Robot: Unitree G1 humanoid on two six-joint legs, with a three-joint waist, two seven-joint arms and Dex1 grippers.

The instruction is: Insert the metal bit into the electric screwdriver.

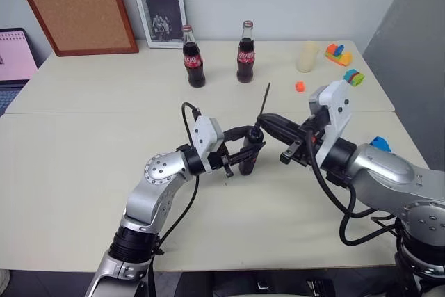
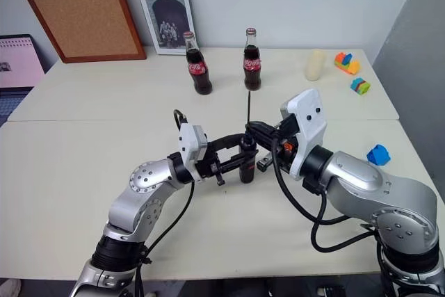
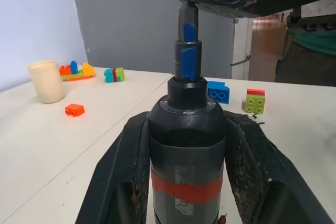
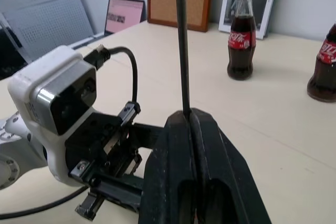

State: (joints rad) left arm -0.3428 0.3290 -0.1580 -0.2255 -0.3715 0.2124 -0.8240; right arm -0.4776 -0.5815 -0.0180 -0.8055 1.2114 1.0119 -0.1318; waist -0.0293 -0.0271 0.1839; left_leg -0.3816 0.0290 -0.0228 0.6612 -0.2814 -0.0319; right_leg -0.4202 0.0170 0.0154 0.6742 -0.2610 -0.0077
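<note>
The electric screwdriver, now held upright just above the table, will be let go by my left gripper, lying on the table, just nearer than the seam before the cola bottles (image 1: 228,142).
My left gripper (image 1: 247,149) is shut on the electric screwdriver (image 3: 188,145) and holds it upright just above the table. The tool is black with a red band, and its bluish tip (image 3: 188,51) points up. My right gripper (image 1: 263,124) reaches in from the right, shut on the metal bit (image 1: 265,101), a thin dark rod standing upright above the fingers (image 4: 191,129). These fingers sit directly over the screwdriver's tip and hide where the bit's lower end meets it.
Two cola bottles (image 1: 194,60) (image 1: 245,57) stand behind the grippers. A cream cup (image 1: 307,57) and coloured toy bricks (image 1: 338,53) (image 1: 354,76) lie at the back right. A small orange brick (image 1: 300,86) and a blue brick (image 1: 379,144) lie nearer.
</note>
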